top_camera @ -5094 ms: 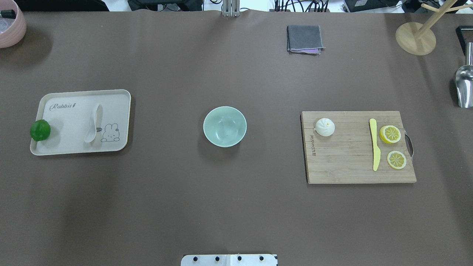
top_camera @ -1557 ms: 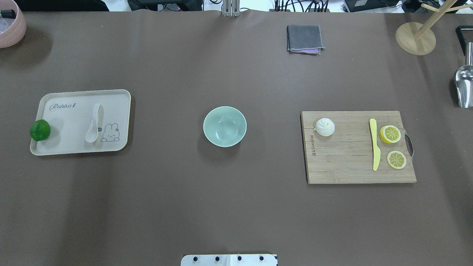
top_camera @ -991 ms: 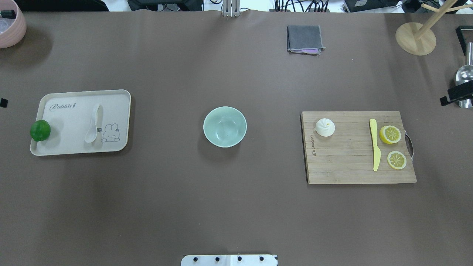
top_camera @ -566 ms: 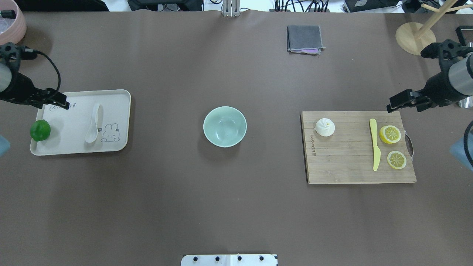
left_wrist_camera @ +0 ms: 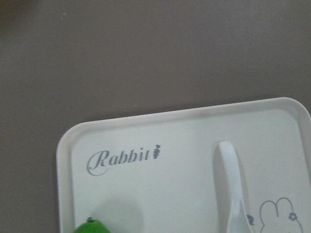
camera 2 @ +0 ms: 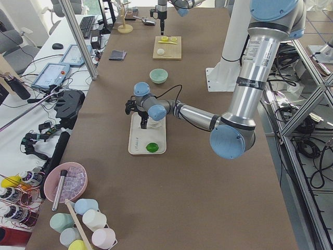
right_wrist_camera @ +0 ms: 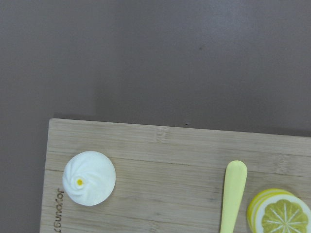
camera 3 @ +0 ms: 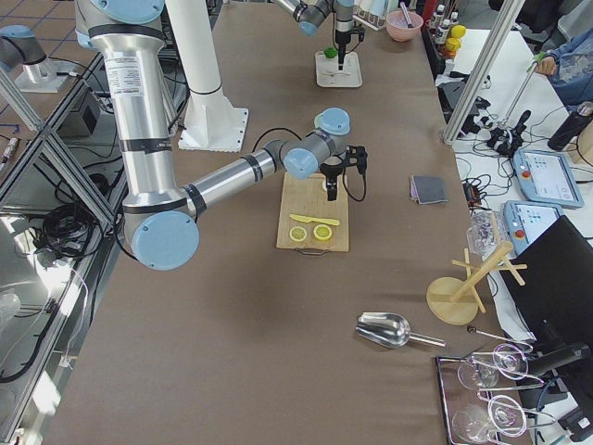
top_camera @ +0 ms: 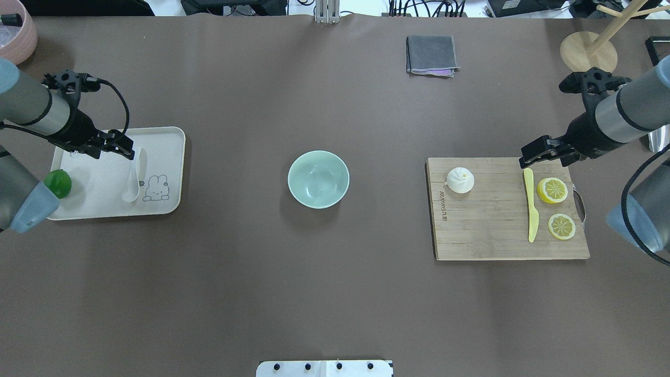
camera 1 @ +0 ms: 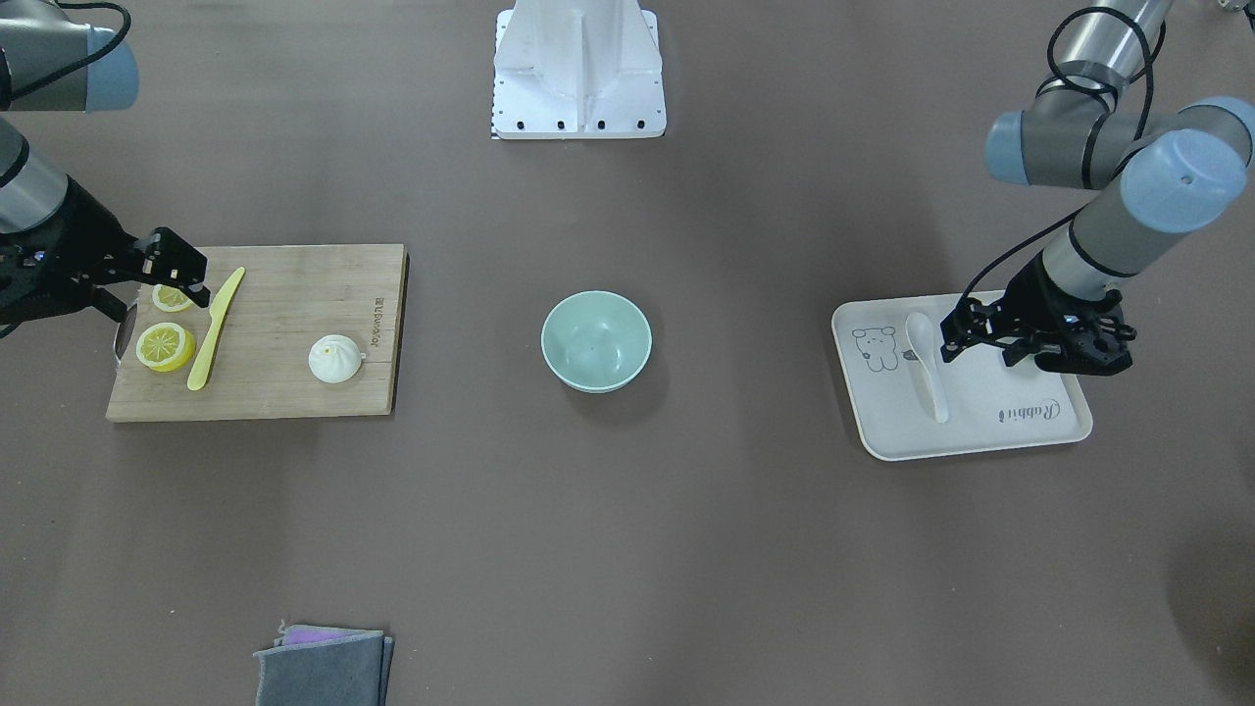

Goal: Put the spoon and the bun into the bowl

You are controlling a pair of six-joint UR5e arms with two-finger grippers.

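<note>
Next, I move my right gripper to the white bun on the wooden cutting board and close it on the bun's swirled top [camera 1: 335,355] [right_wrist_camera: 80,182].
The white spoon [top_camera: 133,175] lies on the cream tray [top_camera: 167,136], handle pointing away from me; it also shows in the left wrist view [left_wrist_camera: 233,184]. The white bun [top_camera: 460,180] sits at the far left of the wooden cutting board [top_camera: 492,230] and in the right wrist view [right_wrist_camera: 89,178]. The mint-green bowl [top_camera: 318,179] stands empty at the table's middle. My left gripper [top_camera: 124,150] hovers open just left of the spoon's handle end. My right gripper [top_camera: 529,156] hovers open over the board's far edge by the knife's handle, well right of the bun.
A yellow knife [top_camera: 531,207] and two lemon slices [top_camera: 553,190] lie on the board's right part. A green lime [top_camera: 58,183] sits at the tray's left edge. A grey cloth [top_camera: 432,54], a wooden stand [top_camera: 588,54] and a pink bowl [top_camera: 15,31] are at the far side.
Both arms have come in from the table's sides: the left gripper to the spoon's handle end, the right gripper to the board's far edge. Spoon, bun and bowl have not moved.
</note>
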